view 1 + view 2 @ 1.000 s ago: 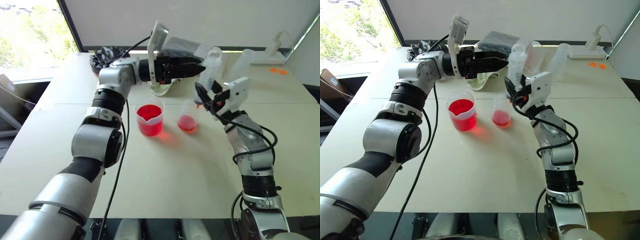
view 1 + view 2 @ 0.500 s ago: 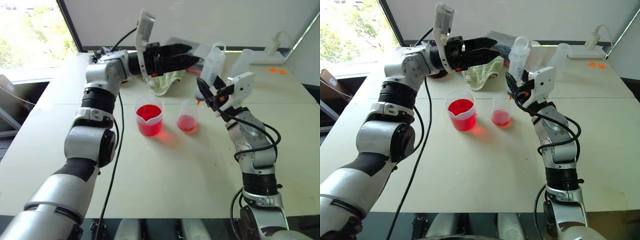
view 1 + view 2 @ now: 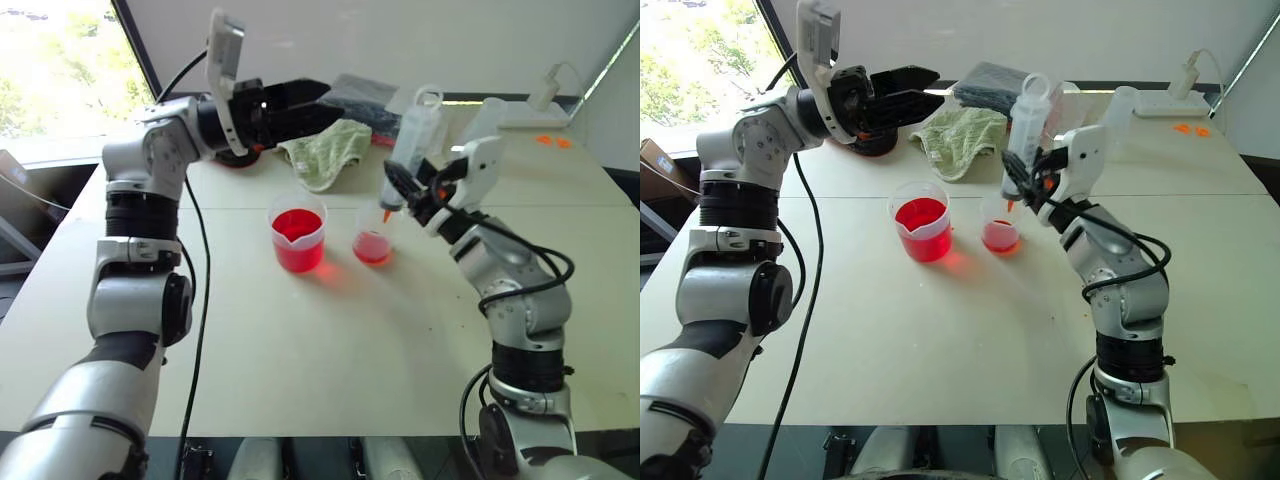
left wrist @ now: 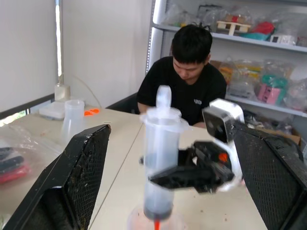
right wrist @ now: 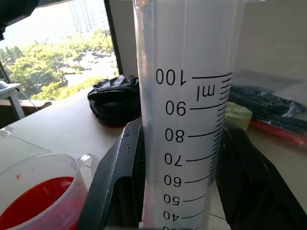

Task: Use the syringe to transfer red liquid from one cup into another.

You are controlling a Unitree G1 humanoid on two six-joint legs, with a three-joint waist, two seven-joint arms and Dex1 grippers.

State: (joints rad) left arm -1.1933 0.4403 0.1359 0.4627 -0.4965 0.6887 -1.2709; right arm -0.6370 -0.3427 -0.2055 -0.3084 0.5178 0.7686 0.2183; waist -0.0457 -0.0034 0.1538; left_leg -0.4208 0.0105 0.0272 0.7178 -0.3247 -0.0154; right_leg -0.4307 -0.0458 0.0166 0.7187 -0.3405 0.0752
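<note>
My right gripper should release the syringe on the table (image 3: 449, 242) beside the narrower cup, across from the spouted beaker.
My right gripper (image 3: 404, 189) is shut on the syringe (image 3: 415, 132), gripping low on its barrel. The syringe (image 4: 160, 158) stands nearly upright, and its orange tip points down just above the narrower cup (image 3: 372, 236). That cup holds a shallow layer of red liquid (image 3: 371, 248). To its left stands the spouted beaker (image 3: 298, 238), deep red inside. My left gripper (image 3: 333, 98) hovers open and empty at the back left, pointing right towards the syringe and well away from it. The graduated barrel (image 5: 187, 96) sits between my right fingers (image 5: 120, 182).
A green cloth (image 3: 325, 150) lies behind the beaker, and a black bundle (image 5: 115, 103) sits further left. Clear bottles (image 3: 487, 118) and a white power strip (image 3: 537, 112) stand at the back right. A person (image 4: 192, 81) sits beyond the table's right end.
My left gripper has opened wider and swung left, away from the top of the syringe. My right wrist has moved the syringe's tip slightly left, bringing it over the narrower cup.
</note>
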